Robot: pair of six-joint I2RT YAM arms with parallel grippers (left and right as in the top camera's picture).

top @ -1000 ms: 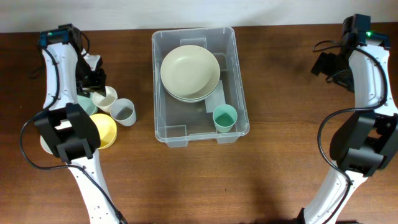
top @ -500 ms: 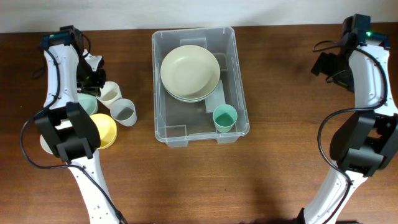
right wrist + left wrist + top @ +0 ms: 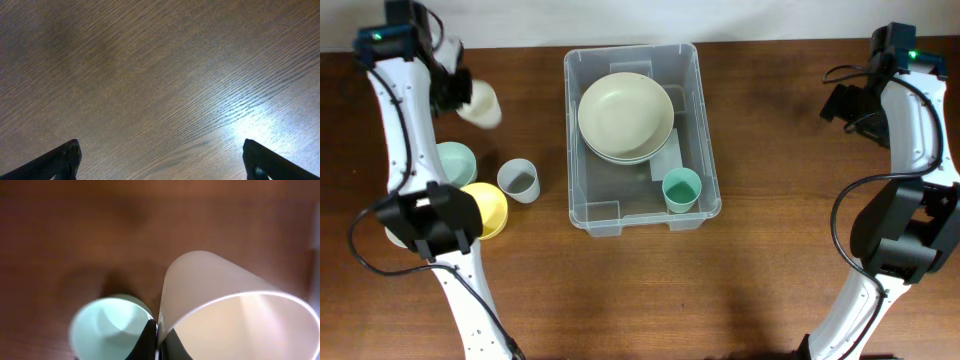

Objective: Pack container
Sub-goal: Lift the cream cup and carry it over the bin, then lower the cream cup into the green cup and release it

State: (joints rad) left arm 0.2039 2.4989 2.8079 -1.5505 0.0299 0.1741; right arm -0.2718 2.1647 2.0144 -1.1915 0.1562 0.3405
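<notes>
Next, I release the cream cup from my left gripper inside the green cup (image 3: 683, 188), which is in the clear container. The cream cup is still in the air beside the container.
The clear container (image 3: 705, 150) stands at the table's upper middle, holding stacked cream plates (image 3: 625, 117) and a green cup (image 3: 681, 189). My left gripper (image 3: 463, 97) is shut on the rim of a cream cup (image 3: 483, 104) and holds it in the air, left of the container. In the left wrist view the cream cup (image 3: 235, 305) fills the right side, with the jaws (image 3: 157, 340) pinching its rim. A mint cup (image 3: 110, 327) lies below on the table. My right gripper (image 3: 160, 162) is open and empty over bare wood at the far right (image 3: 850, 105).
On the table at the left are a mint cup (image 3: 454, 160), a grey cup (image 3: 519, 180) and a yellow bowl (image 3: 488, 208). The table's back edge runs just behind the container.
My left gripper has lifted the cream cup off the table from among the left-hand cups and carried it up and back. The right arm has not moved.
</notes>
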